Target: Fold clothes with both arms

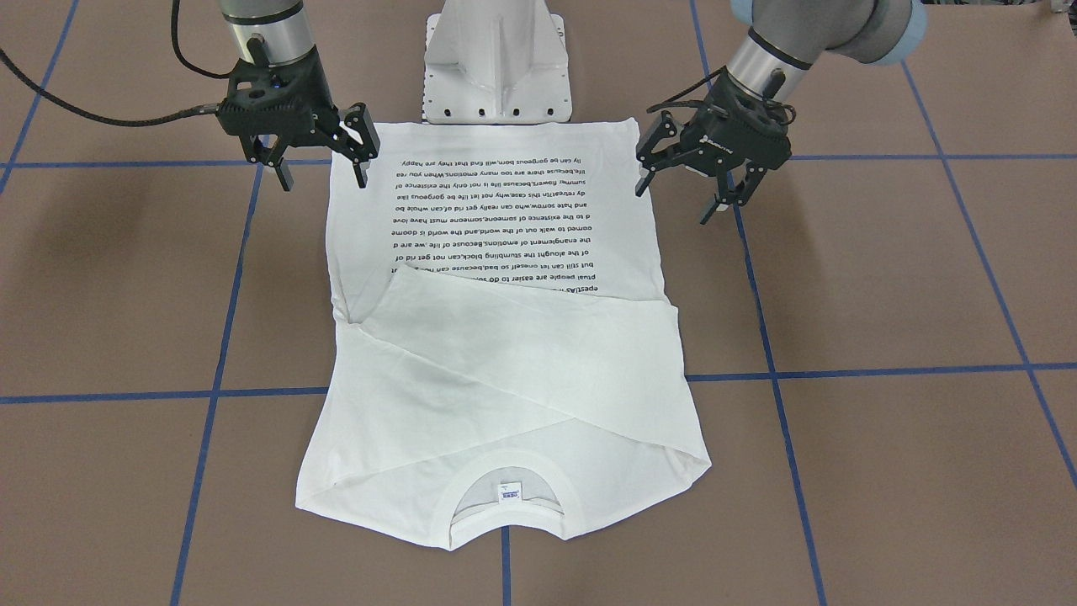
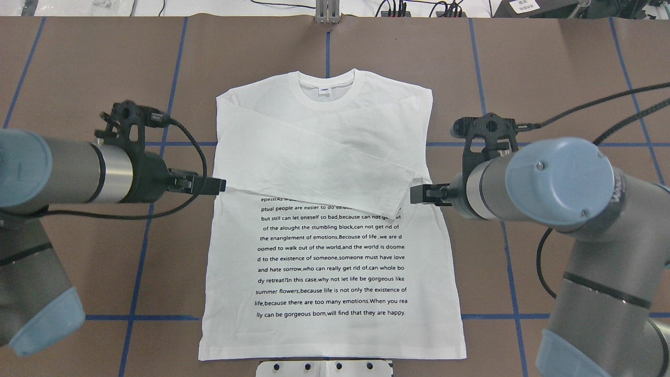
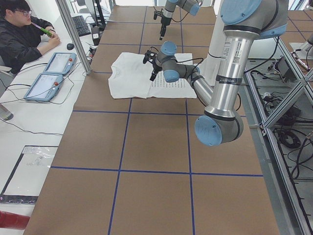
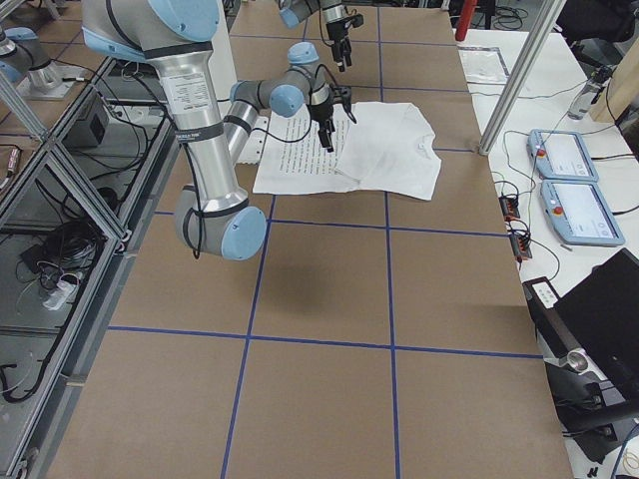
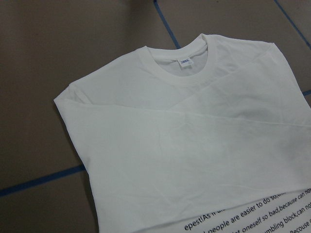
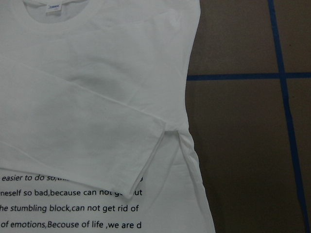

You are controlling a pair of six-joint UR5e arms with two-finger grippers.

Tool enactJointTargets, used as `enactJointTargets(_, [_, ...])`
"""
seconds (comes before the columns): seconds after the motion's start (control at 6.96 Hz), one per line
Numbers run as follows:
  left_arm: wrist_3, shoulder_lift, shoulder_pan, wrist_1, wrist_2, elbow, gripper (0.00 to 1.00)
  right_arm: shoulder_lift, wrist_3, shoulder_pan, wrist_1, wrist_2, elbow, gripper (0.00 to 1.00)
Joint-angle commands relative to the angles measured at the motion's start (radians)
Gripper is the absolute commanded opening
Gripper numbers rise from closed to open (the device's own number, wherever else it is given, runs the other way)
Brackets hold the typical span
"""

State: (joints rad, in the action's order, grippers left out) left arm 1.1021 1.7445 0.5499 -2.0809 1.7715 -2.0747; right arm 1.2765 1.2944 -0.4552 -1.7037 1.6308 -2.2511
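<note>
The hem corner [image 1: 631,125] of the white long-sleeved T-shirt on my left gripper's own side, near the pedestal, is the next place that gripper should go to and close on.
The white long-sleeved T-shirt [image 1: 505,353] lies flat on the brown table, print side up. Both sleeves are folded across the chest, covering the top of the text. Its neck [image 2: 327,86] and label point away from the robot. My left gripper [image 1: 677,202] is open and empty, held above the shirt's side edge; in the overhead view it [image 2: 214,185] is level with the sleeve cuff. My right gripper [image 1: 325,181] is open and empty above the opposite edge [image 2: 417,192]. Both wrist views show the shirt [image 5: 184,145] [image 6: 92,121] and the taped table, no fingers.
The white metal pedestal [image 1: 496,67] stands just behind the shirt's hem. Blue tape lines cross the table [image 1: 883,278]. An operator [image 3: 19,34] sits at a side desk with two tablets [image 3: 54,63]; the tablets show in the exterior right view too [image 4: 569,160].
</note>
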Motion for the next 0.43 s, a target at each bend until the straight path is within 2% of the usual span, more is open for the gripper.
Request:
enactJointTargets(0.0, [0.218, -0.144, -0.266, 0.005, -0.204, -0.092, 1.0, 0.117, 0.2, 0.224, 0.002, -0.18, -0.071, 1.0])
enactJointTargets(0.14, [0.279, -0.199, -0.366, 0.065, -0.255, -0.131, 1.0, 0.125, 0.244, 0.297, 0.002, -0.262, -0.071, 1.0])
enactJointTargets(0.29, [0.347, -0.183, -0.43, 0.199, -0.283, -0.149, 1.0, 0.124, 0.246, 0.303, 0.002, -0.267, -0.071, 1.0])
